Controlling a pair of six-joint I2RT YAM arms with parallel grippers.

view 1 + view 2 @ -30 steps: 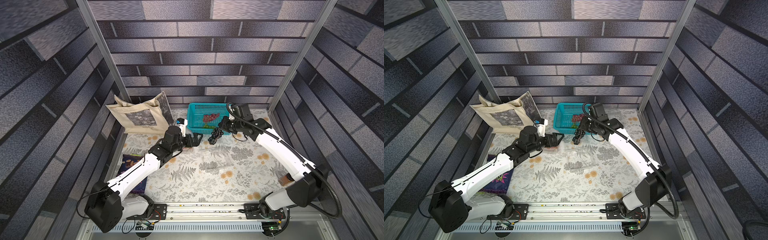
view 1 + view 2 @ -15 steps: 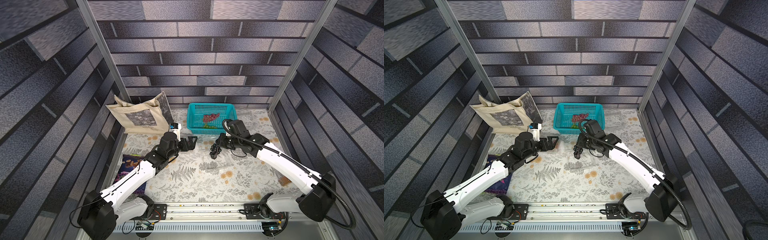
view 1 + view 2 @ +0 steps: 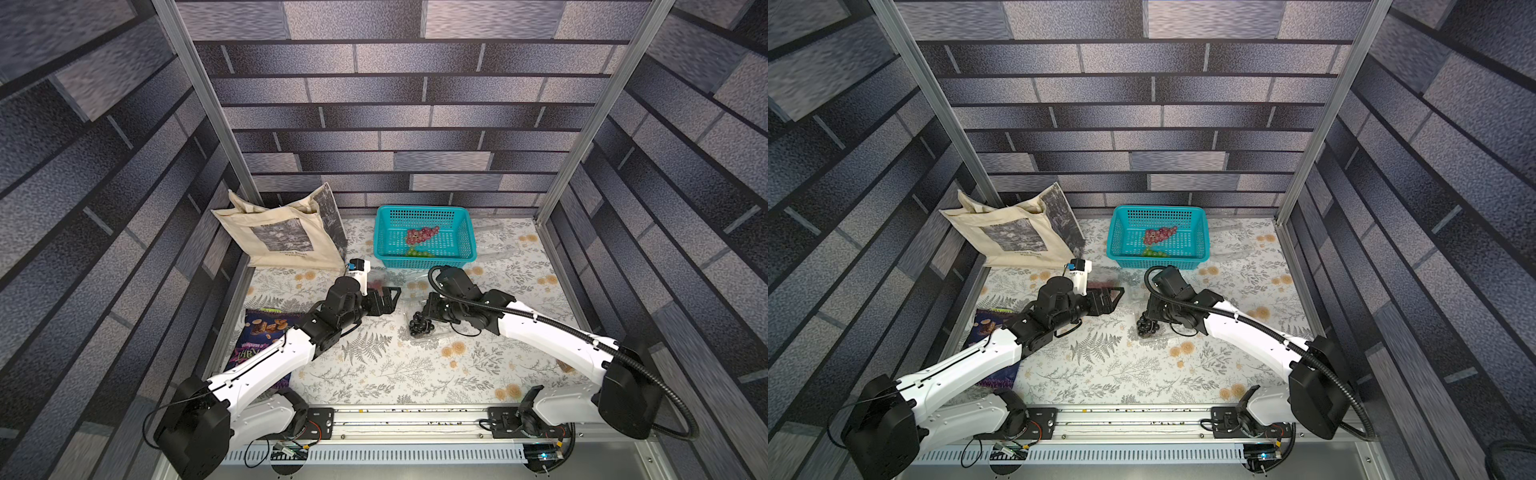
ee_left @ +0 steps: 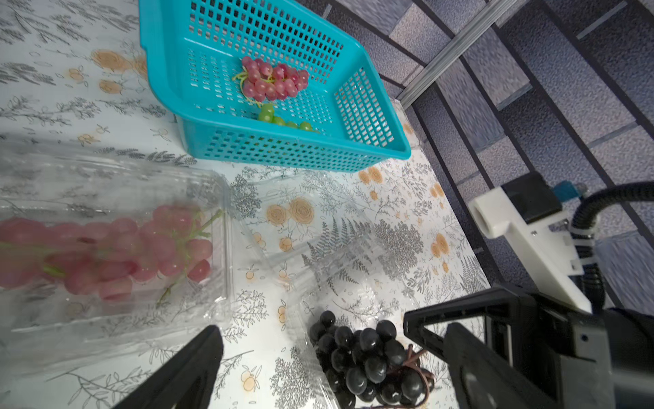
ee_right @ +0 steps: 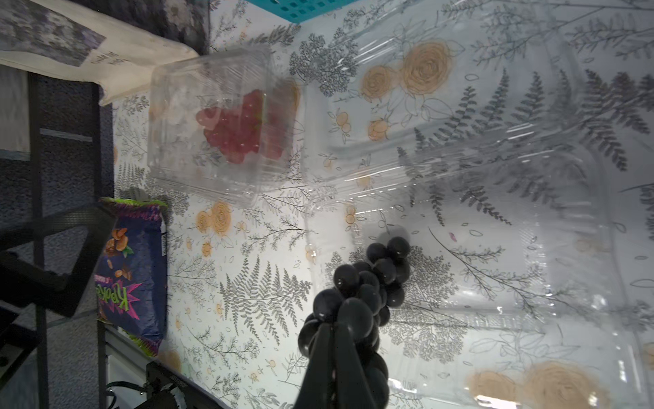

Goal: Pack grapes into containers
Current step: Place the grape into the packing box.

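My right gripper is going to put the dark blue-black grapes down in the open clear container's half farther from the teal basket [image 3: 426, 321] [image 5: 477, 296].
My right gripper [image 3: 432, 311] is shut on a bunch of dark blue-black grapes [image 3: 420, 326] by its stem, fingers [image 5: 339, 357] pressed together. The bunch [image 5: 371, 279] hangs low over an open clear container [image 5: 495, 255] in the middle of the table; I cannot tell whether it touches. My left gripper [image 3: 388, 296] stands open and empty next to a closed clear container [image 4: 106, 198] with red grapes [image 4: 116, 248] inside. In the left wrist view the dark bunch [image 4: 368, 357] lies ahead of its spread fingers. More red grapes [image 3: 420, 235] and green grapes [image 3: 417, 252] lie in the teal basket [image 3: 380, 237].
A beige tote bag [image 3: 282, 237] leans at the back left. A purple snack bag [image 3: 262, 332] lies at the table's left edge under the left arm. Another clear container [image 3: 494, 245] sits right of the basket. Brick-patterned walls enclose three sides.
My right arm has carried the dark bunch from the basket's front edge toward the table's middle and lowered it. My left arm has drawn back a little toward the front, still open.
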